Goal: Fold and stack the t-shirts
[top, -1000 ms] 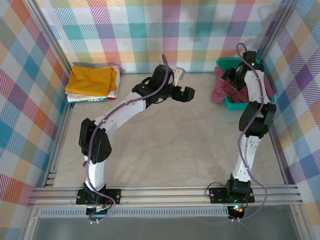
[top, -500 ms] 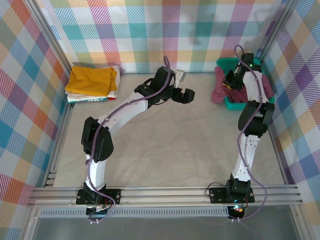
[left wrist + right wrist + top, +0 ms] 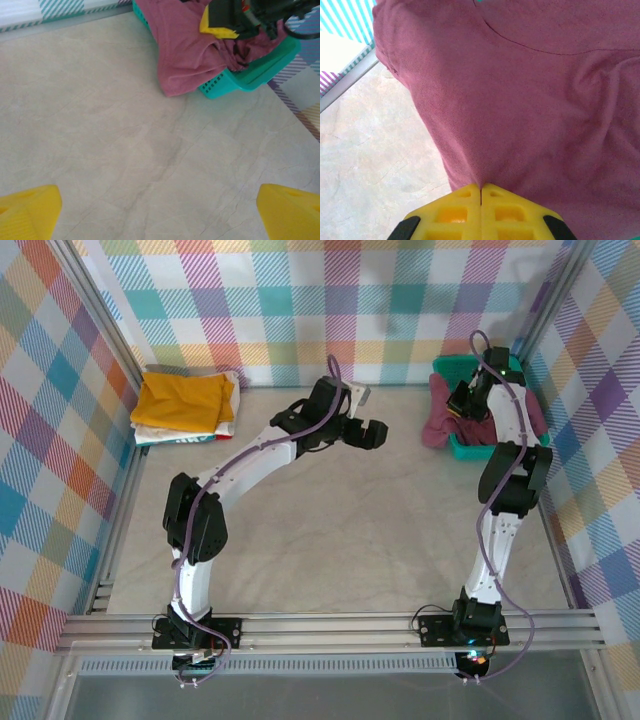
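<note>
My right gripper needs to let go of the maroon t-shirt on the bare table [image 3: 346, 484] between the folded t-shirts and the teal basket.
A maroon t-shirt [image 3: 438, 425] spills out of the teal basket [image 3: 470, 448] at the back right and hangs over its left rim. My right gripper [image 3: 462, 400] is down in the basket, shut on a fold of that maroon cloth [image 3: 520, 100]; in the right wrist view its yellow fingertips meet at the pinch [image 3: 480, 189]. My left gripper [image 3: 368, 430] hovers open over the middle back of the table, its yellow fingers [image 3: 27, 210] far apart with nothing between them. It faces the maroon t-shirt [image 3: 185, 55]. At the back left, a folded mustard t-shirt [image 3: 183, 400] lies on a folded white one [image 3: 185, 436].
Checked cloth walls and aluminium rails close in the table on the left, back and right. The basket [image 3: 250, 75] stands against the right wall. Bare beige table surface [image 3: 340, 530] lies between the arms.
My right gripper has shut on the maroon cloth in the basket. The left arm has drifted slightly and stays open.
</note>
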